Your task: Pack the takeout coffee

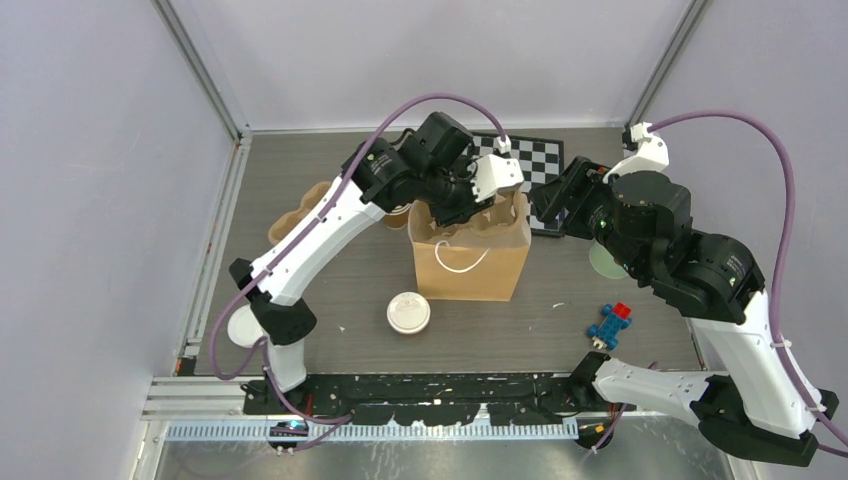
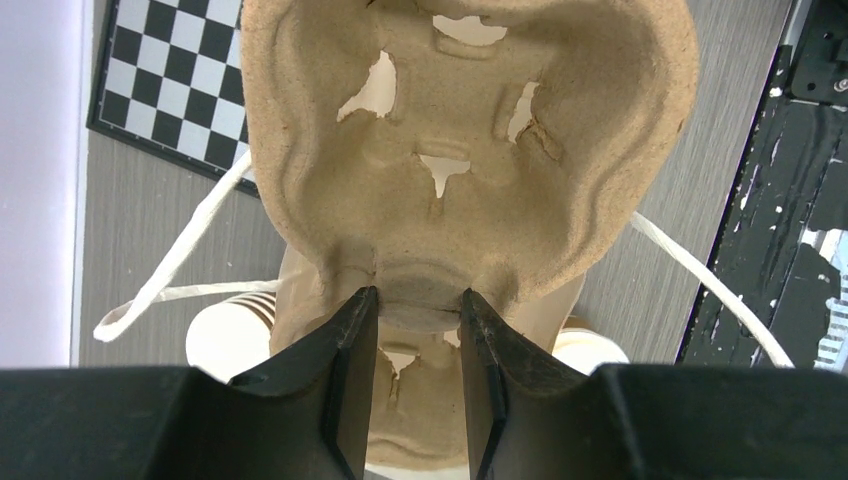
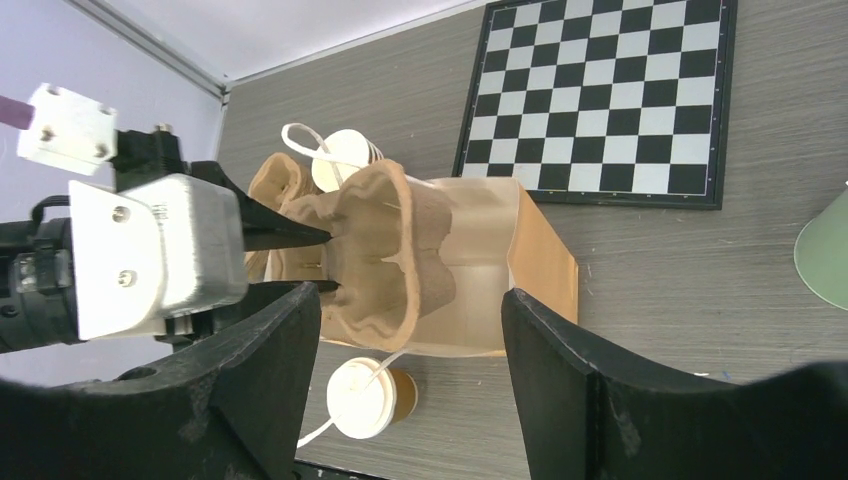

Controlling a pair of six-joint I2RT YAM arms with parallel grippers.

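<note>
Next, I let go of the pulp cup carrier with my left gripper partway down inside the brown paper bag (image 1: pixel 456 258), and it will drop to the bottom.
The takeout coffee (image 1: pixel 408 313), a tan cup with a white lid, stands on the table in front of the brown paper bag (image 1: pixel 470 262). It also shows in the right wrist view (image 3: pixel 365 397), with a bag handle string across it. My left gripper (image 1: pixel 472 203) is shut on a moulded pulp cup carrier (image 2: pixel 470 150). It holds the carrier on edge over the bag's open mouth (image 3: pixel 385 250). My right gripper (image 1: pixel 548 205) is open and empty, just right of the bag's top, facing the bag (image 3: pixel 540 270).
A stack of pulp carriers (image 1: pixel 300 215) lies left of the bag. A second white-topped cup or stack (image 3: pixel 345 160) stands behind the bag. A chessboard (image 1: pixel 535 160) lies at the back. At the right are a green cone (image 1: pixel 603 260) and a blue-and-red toy (image 1: pixel 612 323). A loose white lid (image 1: pixel 243 325) lies near the left arm's base.
</note>
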